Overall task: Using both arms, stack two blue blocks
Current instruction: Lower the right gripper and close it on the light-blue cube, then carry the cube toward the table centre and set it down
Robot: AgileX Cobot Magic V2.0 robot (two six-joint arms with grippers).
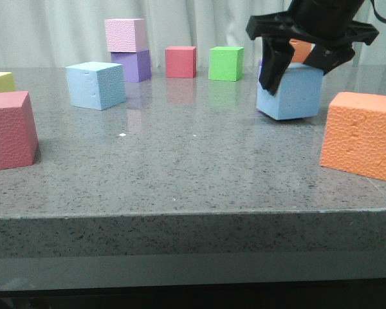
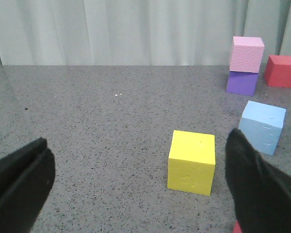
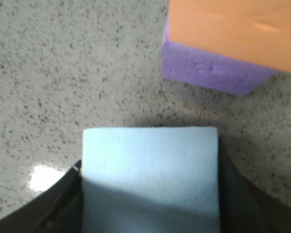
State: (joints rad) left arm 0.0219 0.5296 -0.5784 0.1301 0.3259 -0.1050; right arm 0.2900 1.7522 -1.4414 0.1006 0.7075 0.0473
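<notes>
My right gripper is going to put the blue block down on the table (image 1: 174, 127) in front of the red cube, close to the other blue block.
One blue block (image 1: 291, 95) is at the right of the front view, slightly tilted, its lower edge at or just above the table. My right gripper (image 1: 299, 71) comes down from above and is shut on it. In the right wrist view this block (image 3: 150, 165) fills the space between the two dark fingers (image 3: 63, 204). The other blue block (image 1: 95, 85) rests on the table at the left; it also shows in the left wrist view (image 2: 263, 126). My left gripper (image 2: 140, 194) is open with nothing held, the blue block beyond its right finger (image 2: 262, 189). It is outside the front view.
A yellow cube (image 2: 191, 161) lies in front of the left gripper's open fingers. At the back are a pink cube (image 1: 125, 35) on a purple one (image 1: 134, 64), a red cube (image 1: 180, 62) and a green cube (image 1: 226, 63). An orange cube (image 3: 233, 29) sits on a purple cube (image 3: 208, 73) just behind the held block. A big orange cube (image 1: 361, 134) and a dark red cube (image 1: 9, 129) stand near the front.
</notes>
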